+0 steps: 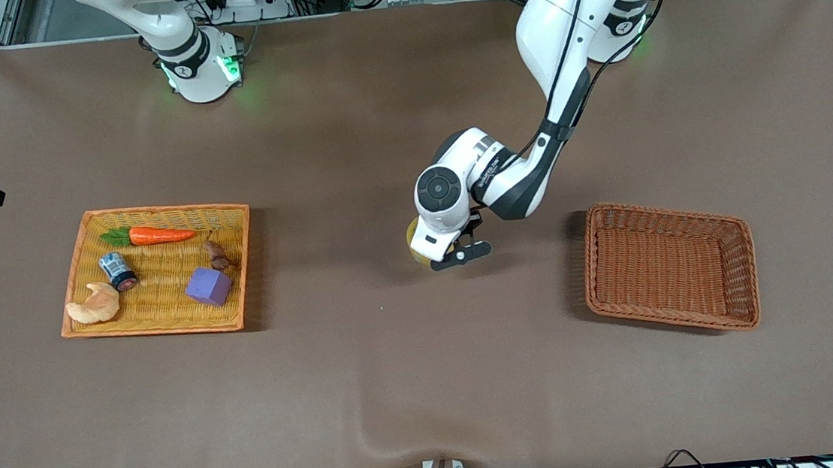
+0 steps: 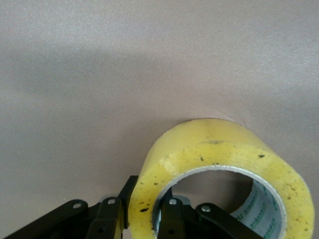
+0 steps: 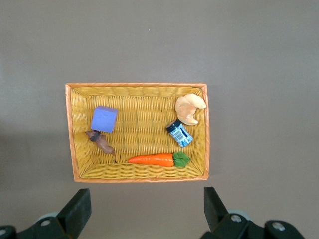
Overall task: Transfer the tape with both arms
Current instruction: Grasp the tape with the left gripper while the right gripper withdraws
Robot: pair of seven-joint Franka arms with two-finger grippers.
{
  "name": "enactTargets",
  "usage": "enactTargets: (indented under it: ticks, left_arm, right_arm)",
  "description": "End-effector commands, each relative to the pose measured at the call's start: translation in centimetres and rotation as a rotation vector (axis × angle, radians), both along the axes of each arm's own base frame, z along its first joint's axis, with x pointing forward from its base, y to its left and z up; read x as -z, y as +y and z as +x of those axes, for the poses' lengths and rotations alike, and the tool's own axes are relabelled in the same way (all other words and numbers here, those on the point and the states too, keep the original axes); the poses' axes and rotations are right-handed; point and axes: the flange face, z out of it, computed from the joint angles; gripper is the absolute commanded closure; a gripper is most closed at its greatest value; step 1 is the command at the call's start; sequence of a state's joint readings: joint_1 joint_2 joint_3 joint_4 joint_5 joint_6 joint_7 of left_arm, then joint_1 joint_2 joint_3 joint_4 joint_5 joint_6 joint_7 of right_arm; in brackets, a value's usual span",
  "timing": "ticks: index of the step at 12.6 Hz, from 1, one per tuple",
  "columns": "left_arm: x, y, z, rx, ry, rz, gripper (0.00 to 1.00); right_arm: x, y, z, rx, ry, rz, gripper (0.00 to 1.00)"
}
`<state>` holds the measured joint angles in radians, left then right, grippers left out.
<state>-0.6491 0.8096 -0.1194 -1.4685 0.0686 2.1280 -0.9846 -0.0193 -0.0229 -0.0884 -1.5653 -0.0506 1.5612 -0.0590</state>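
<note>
Next, my left gripper lets go of the yellow tape near the middle of the brown wicker basket's bottom point(image 1: 670, 257).
The yellow translucent tape point(image 1: 414, 236) is at the middle of the table, mostly hidden under the left hand. In the left wrist view the roll point(image 2: 214, 149)'s open ring faces the camera, its grey core showing. My left gripper point(image 1: 443, 258) is shut on the tape's wall point(image 2: 142, 214), with one finger point(image 2: 112, 214) outside the ring and one point(image 2: 172, 214) inside it. It is low over the brown table; I cannot tell whether the roll touches it. My right gripper point(image 3: 144, 209) is open and empty, high over the table beside the yellow tray point(image 3: 137, 85). Only its tip is in the front view, at the left edge.
The yellow tray point(image 1: 78, 248) toward the right arm's end holds a carrot point(image 1: 160, 234), a blue-white can point(image 1: 118, 271), a croissant point(image 1: 94, 305), a purple block point(image 1: 208, 286) and a small brown piece point(image 1: 218, 255). A brown wicker basket point(image 1: 671, 213) stands toward the left arm's end.
</note>
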Motion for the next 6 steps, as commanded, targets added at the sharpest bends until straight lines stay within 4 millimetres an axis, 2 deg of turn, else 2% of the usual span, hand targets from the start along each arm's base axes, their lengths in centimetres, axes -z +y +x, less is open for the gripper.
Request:
enactTargets:
  ticks: [1,2,4,5,6]
  left_arm:
    - [-2.0,-0.1,0.3,-0.021,-0.039,0.011,1.0]
    - [-3.6,-0.1,0.7,-0.027,-0.055,0.0,1.0]
    - [-8.4,0.5,1.7,-0.05,-0.094,-0.029,1.0]
    - [-10.6,1.4,2.2,-0.065,-0.104,-0.028,1.0]
    - [-12.6,3.2,3.2,-0.09,-0.105,-0.015,1.0]
  right_arm:
    - [0.0,0.3,-0.3,0.018,0.01,-0.002,0.0]
    - [0.1,0.5,-0.2,0.019,0.01,0.02,0.0]
    - [0.4,0.3,-0.1,0.03,0.013,0.066,0.0]
    - [0.4,0.3,0.0,0.031,0.014,0.067,0.0]
    - [0.6,0.5,0.1,0.03,0.019,0.066,0.0]
